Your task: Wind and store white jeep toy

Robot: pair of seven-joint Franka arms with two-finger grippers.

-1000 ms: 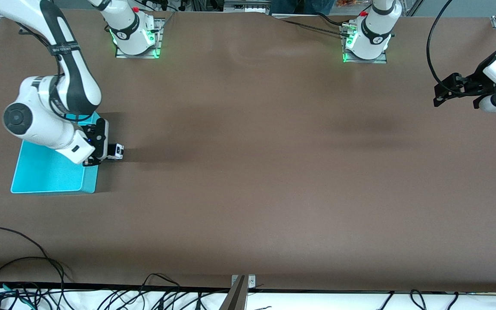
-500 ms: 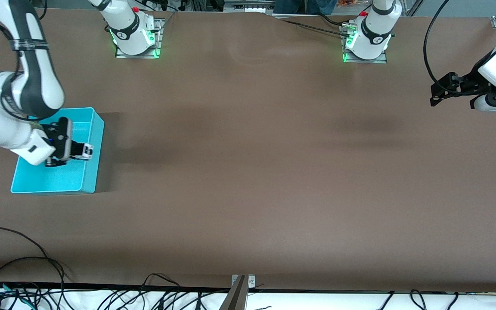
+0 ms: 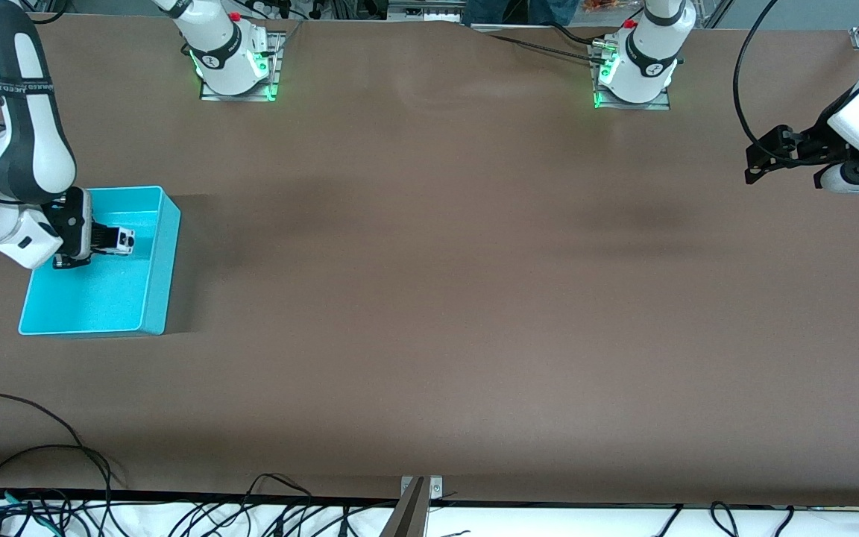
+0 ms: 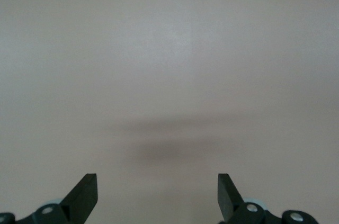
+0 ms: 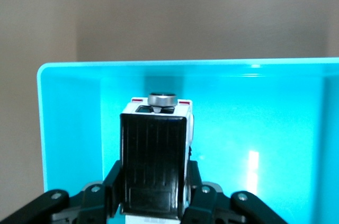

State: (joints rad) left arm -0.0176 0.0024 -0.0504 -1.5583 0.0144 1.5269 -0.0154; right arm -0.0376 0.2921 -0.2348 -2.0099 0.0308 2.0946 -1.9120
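The robot's right gripper needs to release the white jeep toy, now held over the inside of the cyan bin, on the cyan bin's bottom, toward the end (image 3: 127,232) (image 5: 131,159) closest to the arm bases.
My right gripper (image 3: 110,242) is shut on the white jeep toy (image 3: 125,240) and holds it over the inside of the cyan bin (image 3: 157,257) at the right arm's end of the table. In the right wrist view the white jeep toy (image 5: 157,155) shows its black roof and a grey spare wheel, clamped between the two black fingers (image 5: 112,181), with the cyan bin (image 5: 69,128) around it. My left gripper (image 3: 757,158) hangs open and empty over bare table at the left arm's end; it waits there. Its left wrist view shows only bare table between the spread fingertips (image 4: 85,192).
Both arm bases (image 3: 234,63) stand along the table's edge farthest from the front camera. Cables (image 3: 42,477) lie along the edge nearest to it. A metal bracket (image 3: 414,507) sticks up at the middle of that edge.
My right gripper has carried the jeep from beside the bin's wall to over the bin's inside, toward the right arm's end of the table. The left arm has barely shifted.
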